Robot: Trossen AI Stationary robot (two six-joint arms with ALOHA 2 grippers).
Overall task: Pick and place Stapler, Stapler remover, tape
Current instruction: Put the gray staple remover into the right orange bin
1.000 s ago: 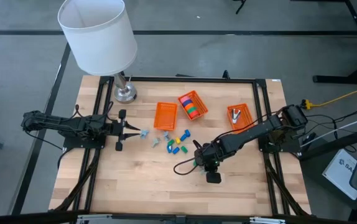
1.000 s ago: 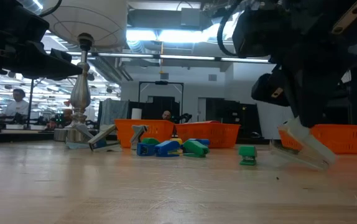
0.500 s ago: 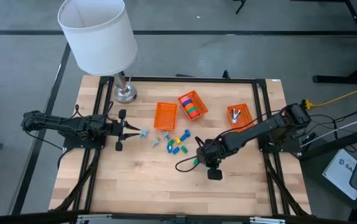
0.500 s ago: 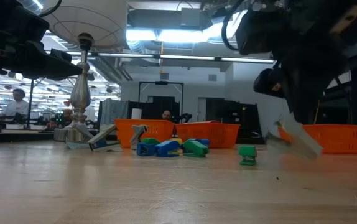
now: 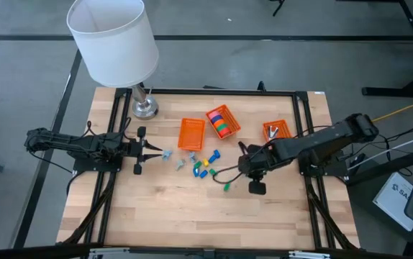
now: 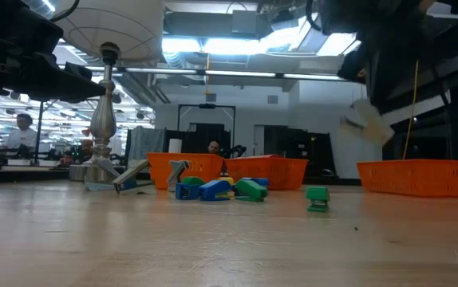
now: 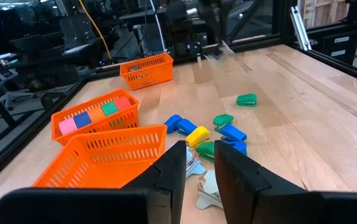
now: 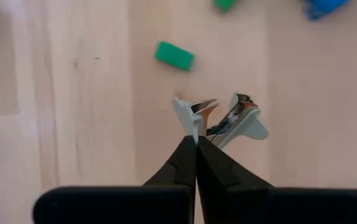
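Observation:
Next, my right gripper lets go of the grey staple remover that I have, setting it free beside the staple remover in the right orange basket (image 5: 278, 136). The held remover is now above the bare tabletop near a green stapler.
My right gripper (image 5: 252, 168) hangs over the table's middle right, shut on a grey staple remover (image 8: 222, 118) with metal claws, also in the low view (image 6: 366, 121). A green stapler (image 5: 227, 186) lies on the wood below it. Blue, yellow and green staplers (image 5: 205, 165) lie clustered at the centre. Coloured tape rolls (image 5: 221, 121) sit in the middle orange basket. My left gripper (image 7: 200, 171) rests at the left with a narrow gap between its fingers. Another grey remover (image 7: 204, 186) lies just beyond its tips. My right gripper pinches the remover between its two fingertips at the lower edge of one grey plastic wing (image 8: 188, 124). The fingers come from above, slanting steeply down. The remover sticks out past the fingertips, claws spread, lifted clear of the table.
An orange basket (image 5: 191, 134) stands left of the tape basket. A third basket (image 5: 277, 132) at the far right holds a staple remover. A lamp with a white shade (image 5: 113, 39) stands at the far left corner. Bare wood fills the near half.
My right gripper has risen and moved toward the table's right and far side, tipping a little. The remover, which was low above the wood, now hangs well above it. The green stapler has stayed in place.

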